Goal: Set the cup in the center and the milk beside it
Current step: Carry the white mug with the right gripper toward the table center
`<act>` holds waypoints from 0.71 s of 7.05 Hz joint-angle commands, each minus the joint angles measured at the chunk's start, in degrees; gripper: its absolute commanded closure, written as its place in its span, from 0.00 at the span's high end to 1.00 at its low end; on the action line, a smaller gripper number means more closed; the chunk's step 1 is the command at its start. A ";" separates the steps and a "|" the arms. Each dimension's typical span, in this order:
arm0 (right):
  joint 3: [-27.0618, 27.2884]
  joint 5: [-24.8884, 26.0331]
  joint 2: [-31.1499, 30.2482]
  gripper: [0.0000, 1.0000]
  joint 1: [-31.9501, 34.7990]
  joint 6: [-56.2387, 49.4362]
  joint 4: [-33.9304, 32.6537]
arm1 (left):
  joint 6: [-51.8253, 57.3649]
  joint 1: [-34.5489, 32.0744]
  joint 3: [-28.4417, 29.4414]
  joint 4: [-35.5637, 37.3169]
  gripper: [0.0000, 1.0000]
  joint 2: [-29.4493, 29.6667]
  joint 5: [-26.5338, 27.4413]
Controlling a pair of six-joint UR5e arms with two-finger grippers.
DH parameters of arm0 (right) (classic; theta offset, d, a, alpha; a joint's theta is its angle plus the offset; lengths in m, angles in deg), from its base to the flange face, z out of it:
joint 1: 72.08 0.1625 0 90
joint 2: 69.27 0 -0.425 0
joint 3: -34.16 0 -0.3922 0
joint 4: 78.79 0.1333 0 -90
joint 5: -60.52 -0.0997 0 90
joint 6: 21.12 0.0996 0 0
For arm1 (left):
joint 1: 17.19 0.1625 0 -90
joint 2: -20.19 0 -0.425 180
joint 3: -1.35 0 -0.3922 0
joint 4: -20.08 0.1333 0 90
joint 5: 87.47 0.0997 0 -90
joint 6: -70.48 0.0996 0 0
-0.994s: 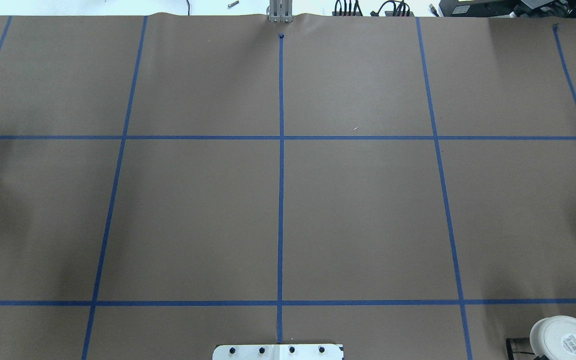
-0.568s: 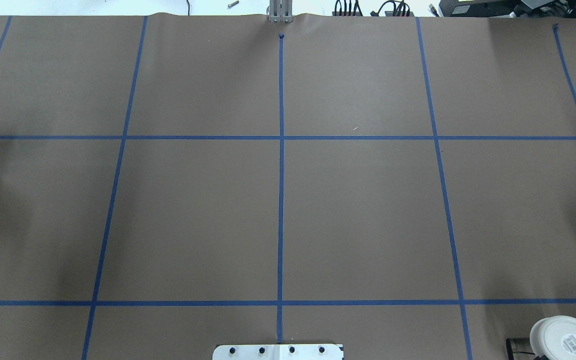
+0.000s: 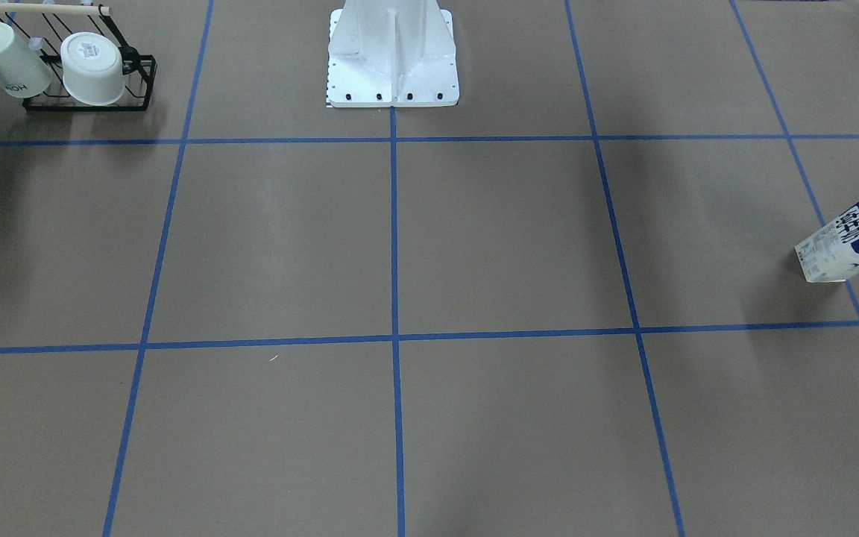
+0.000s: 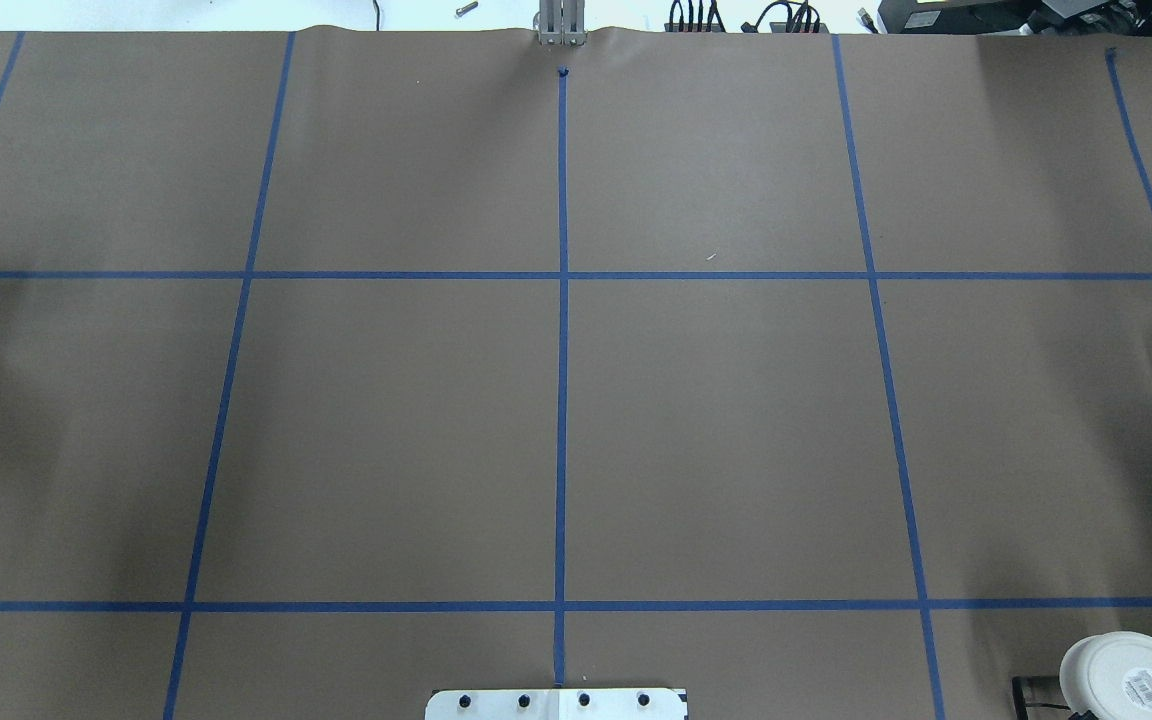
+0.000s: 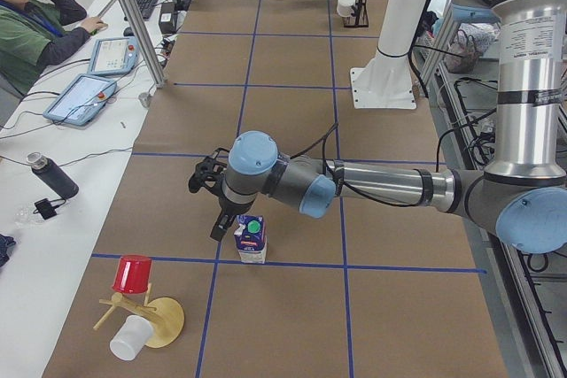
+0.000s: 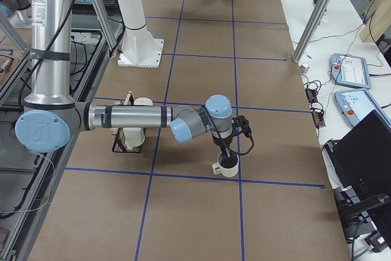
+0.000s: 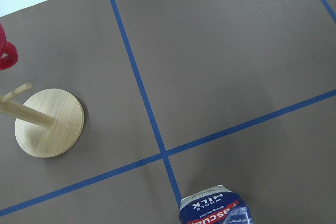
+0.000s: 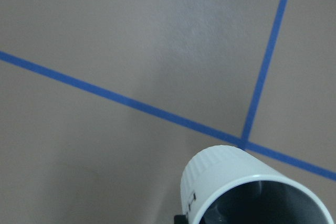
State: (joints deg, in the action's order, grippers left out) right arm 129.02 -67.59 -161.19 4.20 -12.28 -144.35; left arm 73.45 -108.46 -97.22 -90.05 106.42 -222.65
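Note:
My right gripper needs to let go of the cup on the middle blue tape line (image 3: 404, 245), at a point about halfway between the tape lines that cross it.
The milk (image 3: 851, 239) stands upright at the table's end on my left; it also shows in the exterior left view (image 5: 251, 238) and the left wrist view (image 7: 216, 209). My left gripper (image 5: 219, 223) hangs close beside its top; I cannot tell its state. The cup (image 6: 226, 166), white with a dark inside, is held up off the table by my right gripper at the other end and shows in the right wrist view (image 8: 247, 190). My right gripper (image 6: 226, 153) reaches down onto its rim and holds it. The center (image 4: 636, 430) is bare.
A black wire rack (image 3: 86, 101) holds two white mugs (image 3: 4, 60) near my base (image 3: 392, 52). A wooden stand (image 5: 142, 312) with a red cup stands beyond the milk. An operator (image 5: 35, 33) sits beside the table.
The cup has come into the overhead view at its right edge, level with the far tape line. The milk's base at the left edge has not moved.

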 commanded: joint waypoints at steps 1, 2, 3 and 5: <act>0.50 -1.71 10.92 0.00 -7.50 12.90 -0.09 | -0.07 -0.04 0.21 0.00 0.98 0.00 0.00; 0.41 -0.92 16.46 0.00 -12.51 20.88 -0.10 | -0.07 0.05 0.48 0.00 0.98 0.00 0.00; 0.41 0.56 20.86 0.00 -16.91 27.92 -0.10 | -0.07 -0.04 0.48 0.00 0.98 0.00 0.00; 0.50 8.61 28.60 0.00 -26.75 41.63 -2.01 | -0.07 0.05 0.92 0.00 0.98 0.00 0.00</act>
State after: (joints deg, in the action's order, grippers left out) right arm 129.45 -63.81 -137.52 -16.69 20.93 -144.97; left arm 73.38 -108.44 -96.44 -90.04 106.41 -222.65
